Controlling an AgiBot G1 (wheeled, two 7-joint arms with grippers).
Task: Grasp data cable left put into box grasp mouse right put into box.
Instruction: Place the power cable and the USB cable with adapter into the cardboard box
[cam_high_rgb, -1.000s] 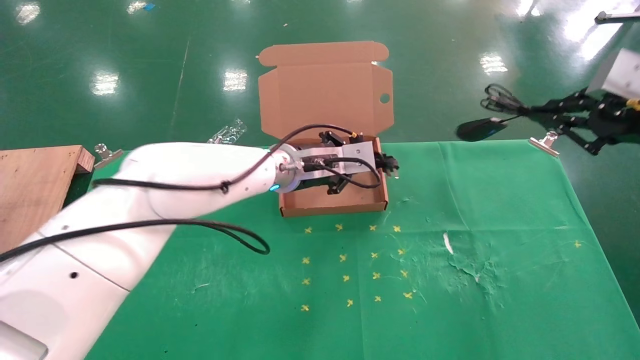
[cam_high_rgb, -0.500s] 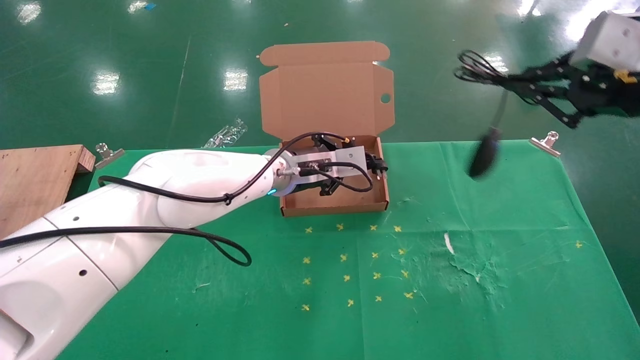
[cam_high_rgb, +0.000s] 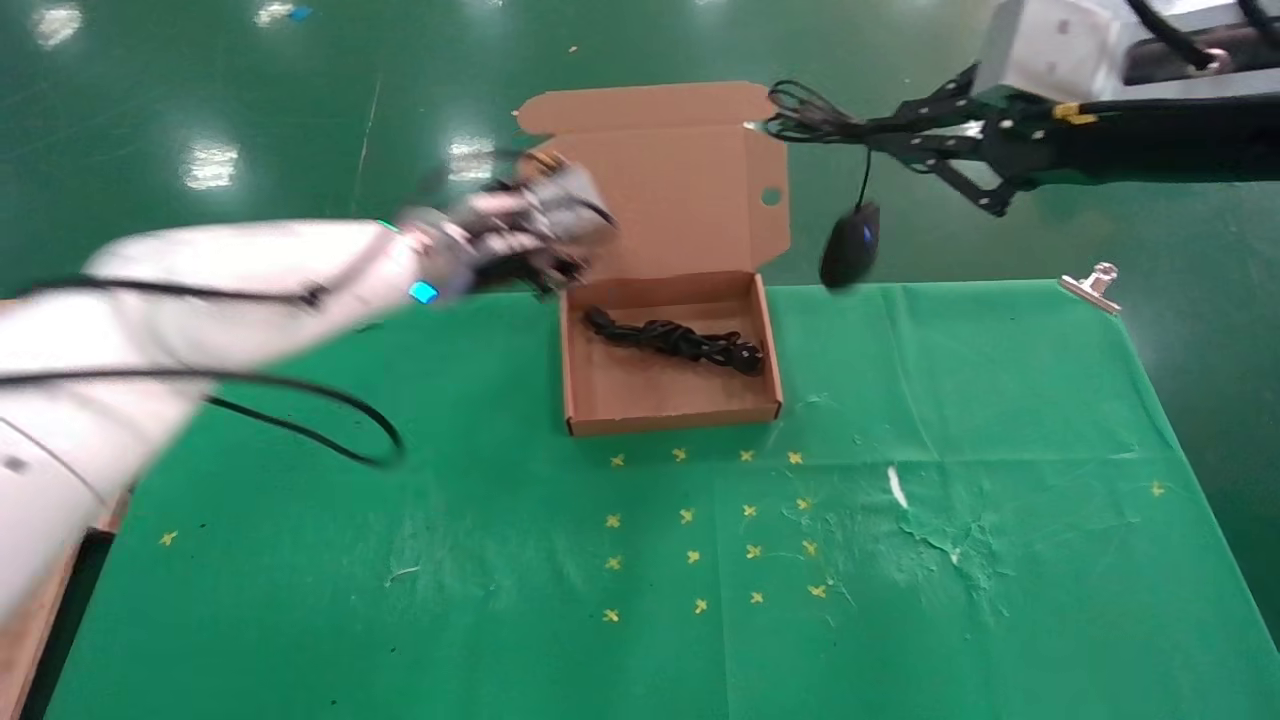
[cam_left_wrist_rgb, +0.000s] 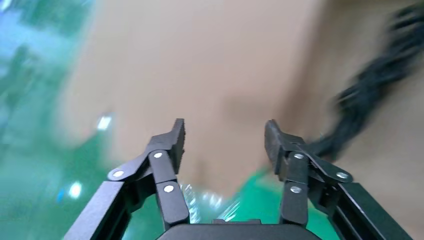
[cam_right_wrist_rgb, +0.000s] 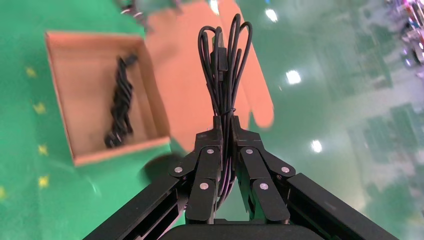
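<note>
The robot's right gripper needs to release the mouse inside the box (cam_high_rgb: 643, 372) (cam_right_wrist_rgb: 95, 90), between the data cable and the near side of the box.
The brown cardboard box (cam_high_rgb: 672, 420) stands open on the green table, its lid (cam_high_rgb: 660, 180) folded back, away from the table. The thick black data cable (cam_high_rgb: 675, 342) lies inside it; it also shows in the right wrist view (cam_right_wrist_rgb: 120, 100) and the left wrist view (cam_left_wrist_rgb: 372, 95). My left gripper (cam_high_rgb: 555, 268) is open and empty, raised by the box's far left corner, facing the lid (cam_left_wrist_rgb: 200, 65). My right gripper (cam_high_rgb: 885, 128) is shut on the mouse's looped thin wire (cam_right_wrist_rgb: 222, 65). The black mouse (cam_high_rgb: 850, 245) dangles from it, just right of the lid, above the table's far edge.
A metal clip (cam_high_rgb: 1090, 285) grips the cloth at the far right edge. Yellow cross marks (cam_high_rgb: 700, 520) and a scuffed patch (cam_high_rgb: 940, 530) lie in front of the box. A brown board edge (cam_high_rgb: 35, 650) shows at the near left.
My left gripper has let go of the data cable in the box and pulled up and back to the left. My right gripper has carried the dangling mouse leftward toward the box.
</note>
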